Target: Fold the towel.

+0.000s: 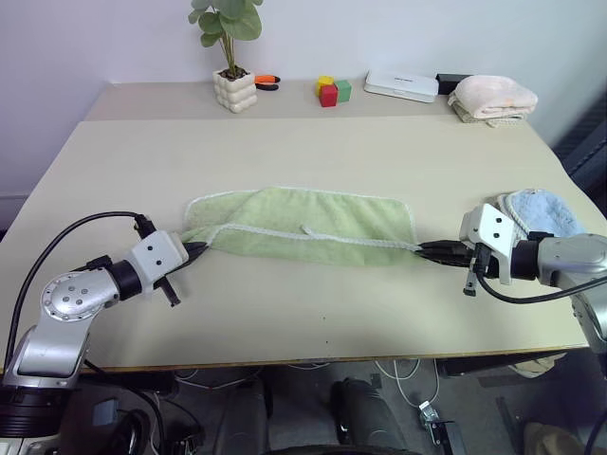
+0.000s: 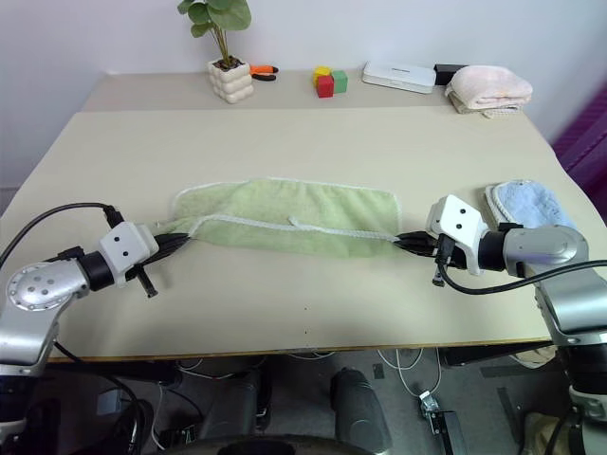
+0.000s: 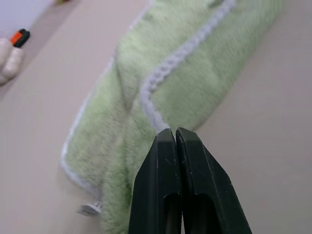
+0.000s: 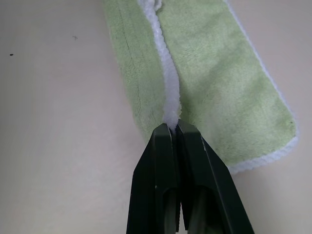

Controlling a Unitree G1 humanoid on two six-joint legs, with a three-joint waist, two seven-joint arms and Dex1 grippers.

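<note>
My left gripper pinches the kinked hem short of the towel's corner, bunching its end; next I open, take the hem nearer the corner (image 1: pixel 187 234), straighten it.
The towel (image 1: pixel 303 220), light green terry with a whitish hem, lies stretched across the middle of the table, its near edge lifted into a ridge. My left gripper (image 1: pixel 197 250) is shut on the towel's near left corner; the left wrist view has the black fingers (image 3: pixel 165 161) pinching the white hem of the towel (image 3: pixel 195 73). My right gripper (image 1: pixel 424 250) is shut on the near right corner, and in the right wrist view the fingers (image 4: pixel 168 146) clamp the hem of the towel (image 4: pixel 214 83). Both corners sit slightly above the table.
A light blue towel (image 1: pixel 541 210) lies by the right edge, close behind my right arm. Along the back stand a potted plant (image 1: pixel 233 66), coloured blocks (image 1: pixel 332 91), a white box (image 1: pixel 402 85) and a folded peach towel (image 1: pixel 493 99).
</note>
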